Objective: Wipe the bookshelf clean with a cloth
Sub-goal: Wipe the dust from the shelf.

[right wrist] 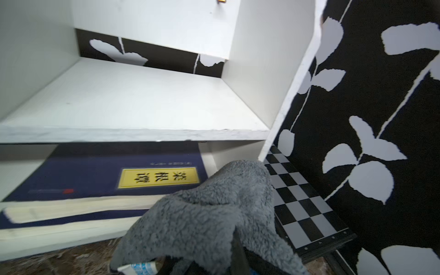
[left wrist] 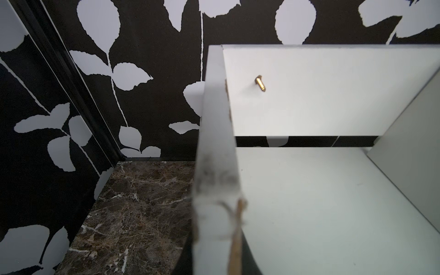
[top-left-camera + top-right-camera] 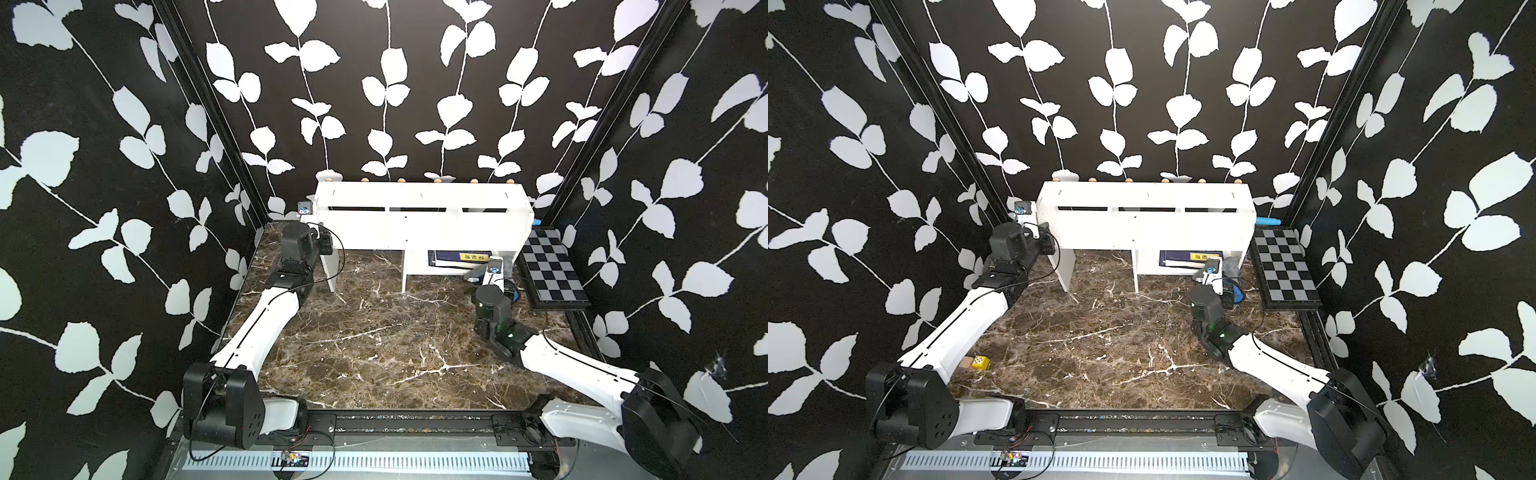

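Observation:
Next, I release the cloth with my right gripper on the brown table at the opening of the bookshelf's open bottom gap (image 3: 377, 291).
The white bookshelf (image 3: 424, 224) (image 3: 1142, 228) stands against the back wall. My left gripper (image 3: 326, 246) (image 3: 1047, 243) is shut on its left side panel (image 2: 215, 166); in the left wrist view the panel's edge runs between the dark jaws. My right gripper (image 3: 489, 272) (image 3: 1217, 274) is shut on the cloth (image 1: 202, 219), whose grey fleece bunches over the jaws and hides them. The cloth (image 3: 1230, 266) hangs in front of the shelf's lower right compartment, apart from the boards, and its blue side (image 3: 1237, 296) shows beside the wrist.
A dark blue book (image 1: 95, 176) (image 3: 457, 257) with a yellow label lies in the lower compartment. A black-and-grey checkered board (image 3: 552, 274) (image 3: 1285, 266) lies right of the shelf. A small yellow cube (image 3: 980, 362) sits by the left arm. A brass screw (image 2: 260, 83) sticks out of the back board.

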Available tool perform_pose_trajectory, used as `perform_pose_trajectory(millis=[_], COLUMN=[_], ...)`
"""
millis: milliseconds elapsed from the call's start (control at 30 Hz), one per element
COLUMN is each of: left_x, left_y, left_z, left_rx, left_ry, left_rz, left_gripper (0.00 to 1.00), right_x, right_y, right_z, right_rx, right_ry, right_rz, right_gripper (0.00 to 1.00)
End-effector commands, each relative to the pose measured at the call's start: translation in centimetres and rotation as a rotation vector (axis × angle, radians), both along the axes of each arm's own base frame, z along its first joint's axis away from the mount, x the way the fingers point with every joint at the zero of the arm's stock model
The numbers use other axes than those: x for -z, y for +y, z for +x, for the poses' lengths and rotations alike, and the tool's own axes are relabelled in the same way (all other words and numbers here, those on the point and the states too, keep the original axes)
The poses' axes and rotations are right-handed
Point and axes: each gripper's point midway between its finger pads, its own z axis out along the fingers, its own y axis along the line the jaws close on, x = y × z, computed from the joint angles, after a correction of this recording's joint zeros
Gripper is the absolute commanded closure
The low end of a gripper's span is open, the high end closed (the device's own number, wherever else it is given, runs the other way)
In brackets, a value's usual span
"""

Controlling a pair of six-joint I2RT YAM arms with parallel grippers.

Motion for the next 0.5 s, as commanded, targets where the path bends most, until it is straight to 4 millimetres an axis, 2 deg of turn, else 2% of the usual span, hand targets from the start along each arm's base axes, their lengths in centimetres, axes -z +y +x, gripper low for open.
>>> perform_pose_trajectory(millis=[0, 167, 300, 467], left_x=[-0.7, -0.8, -1.0, -0.7], left_y=[0.4, 0.6, 0.7, 0.7], left_z=[-0.5, -0.6, -0.7, -0.6], left_rx=[-0.026, -0.035, -0.041, -0.042], left_ry=[-0.022, -0.026, -0.031, -0.024], left_rz=[-0.007, 0.001, 0.007, 0.007], left_gripper=[1.0, 1.0, 1.0, 1.0], right_x=[-1.3, 0.7, 3.2, 7.3], right_y=[-1.6, -3.5, -4.7, -4.3], right_z=[1.4, 2.8, 2.2, 0.8], right_rx=[0.032, 0.064, 0.094, 0.07], right_ry=[0.001, 0.039, 0.054, 0.148], right_rz=[0.0, 0.023, 0.081, 0.15], right_gripper=[1.0, 1.0, 1.0, 1.0])
